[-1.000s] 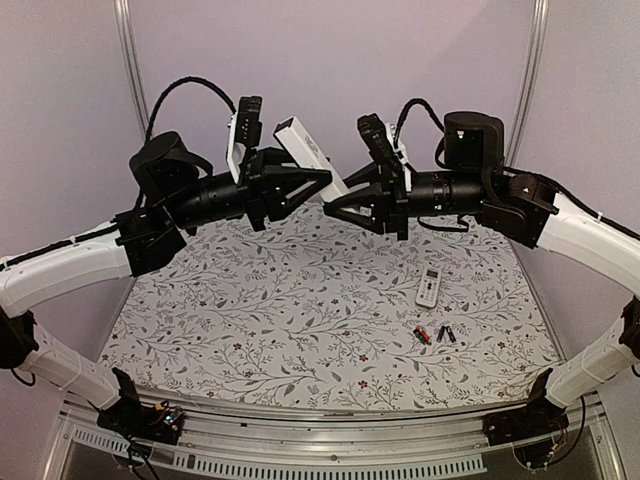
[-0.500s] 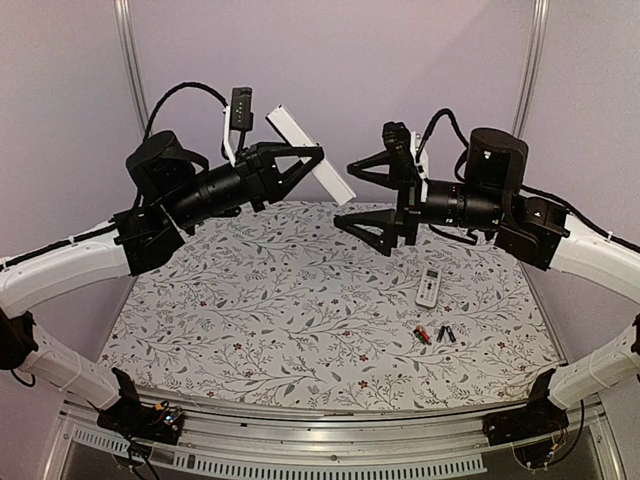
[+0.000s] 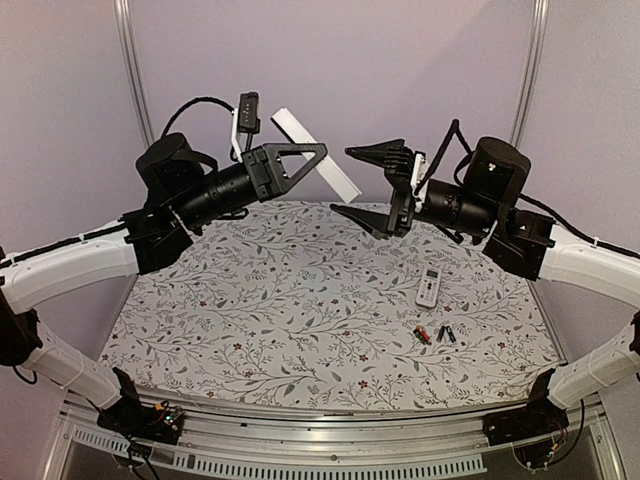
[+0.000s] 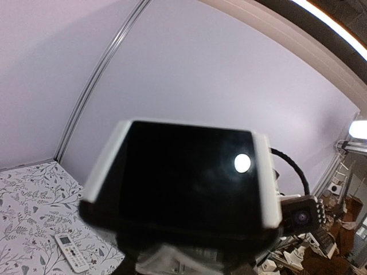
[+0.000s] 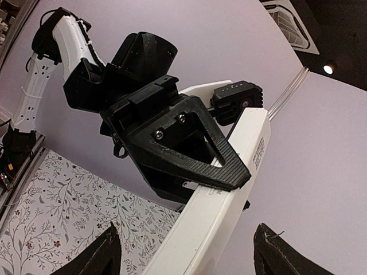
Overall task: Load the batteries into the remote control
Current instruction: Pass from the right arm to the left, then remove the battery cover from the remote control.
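Next, my right gripper backs off, as the remote's lower end reaches deep into it, and pinches only the cover's end edge (image 3: 352,196) to pull the cover off.
A long white remote (image 3: 296,130) hangs tilted in the air above the far side of the table, my left gripper (image 3: 318,158) shut across its middle. In the left wrist view its dark face (image 4: 183,172) fills the middle of the frame and hides my fingers. My right gripper (image 3: 342,181) is open, its fingertips (image 5: 109,252) standing either side of the long remote's lower end (image 5: 223,200) without touching it. The batteries (image 3: 435,334), two red and two black, lie together on the floral cloth at the right.
A small white remote (image 3: 428,287) lies face up on the cloth just beyond the batteries, also seen in the left wrist view (image 4: 71,252). The floral tablecloth (image 3: 280,320) covers the table. Metal posts (image 3: 128,60) stand at the back corners.
My right gripper, shut on the long remote a second ago, has opened and drawn back to the right. The left arm has lifted the long remote slightly.
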You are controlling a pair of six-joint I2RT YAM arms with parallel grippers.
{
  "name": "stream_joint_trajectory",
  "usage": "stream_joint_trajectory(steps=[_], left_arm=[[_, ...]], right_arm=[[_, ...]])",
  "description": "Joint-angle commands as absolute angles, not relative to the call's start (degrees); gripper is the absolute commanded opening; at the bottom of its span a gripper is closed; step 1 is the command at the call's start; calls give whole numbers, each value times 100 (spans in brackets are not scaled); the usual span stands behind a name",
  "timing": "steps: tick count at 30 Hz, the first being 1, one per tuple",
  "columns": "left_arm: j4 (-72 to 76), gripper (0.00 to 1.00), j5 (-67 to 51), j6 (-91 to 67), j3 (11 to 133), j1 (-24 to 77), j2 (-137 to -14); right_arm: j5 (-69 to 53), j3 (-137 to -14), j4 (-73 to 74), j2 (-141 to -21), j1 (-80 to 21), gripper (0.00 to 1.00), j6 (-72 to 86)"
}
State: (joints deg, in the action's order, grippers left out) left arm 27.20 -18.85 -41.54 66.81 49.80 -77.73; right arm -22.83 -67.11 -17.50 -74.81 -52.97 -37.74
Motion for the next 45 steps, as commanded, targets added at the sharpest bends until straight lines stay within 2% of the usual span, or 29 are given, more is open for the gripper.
stream_joint_trajectory(steps=[1, 9, 15, 18, 19, 20, 21, 26, 28, 30, 34, 41, 45], left_arm=[[2974, 0, -1855, -4386, 6756, 4859, -7756], [3244, 0, -1941, -4657, 6624, 4745, -7795], [3464, 0, -2007, -4725, 6574, 4715, -7823], [3560, 0, -2013, -4796, 6521, 4690, -7840], [3601, 0, -2013, -4822, 6502, 4681, -7840], [3633, 0, -2014, -4839, 6489, 4673, -7837], [3638, 0, -2013, -4843, 6494, 4672, -7839], [3651, 0, -2016, -4859, 6475, 4669, -7853], [3671, 0, -2014, -4861, 6460, 4671, -7849], [3674, 0, -2039, -4862, 6460, 4668, -7836], [3629, 0, -2037, -4846, 6456, 4668, -7848], [3612, 0, -2065, -4840, 6460, 4668, -7884], [3619, 0, -2057, -4853, 6467, 4667, -7913]], right_arm=[[-2244, -6810, -1811, -7576, -5309, 75, -4169], [-2066, -6696, -1777, -7595, -5312, 46, -4185], [-1979, -6605, -1732, -7542, -5310, 30, -4108], [-1878, -6600, -1731, -7524, -5311, 15, -4081], [-1854, -6599, -1725, -7524, -5310, 22, -4078], [-1810, -6587, -1731, -7519, -5309, 36, -4078], [-1770, -6584, -1731, -7509, -5314, 44, -4078], [-1656, -6546, -1724, -7441, -5317, 51, -4182], [-1603, -6529, -1723, -7414, -5317, 57, -4199], [-1494, -6478, -1716, -7369, -5314, 58, -4226], [-1367, -6429, -1660, -7268, -5316, 48, -4304], [-1078, -6475, -1590, -7252, -5315, 41, -4405], [-951, -6524, -1487, -7234, -5312, 32, -4539]])
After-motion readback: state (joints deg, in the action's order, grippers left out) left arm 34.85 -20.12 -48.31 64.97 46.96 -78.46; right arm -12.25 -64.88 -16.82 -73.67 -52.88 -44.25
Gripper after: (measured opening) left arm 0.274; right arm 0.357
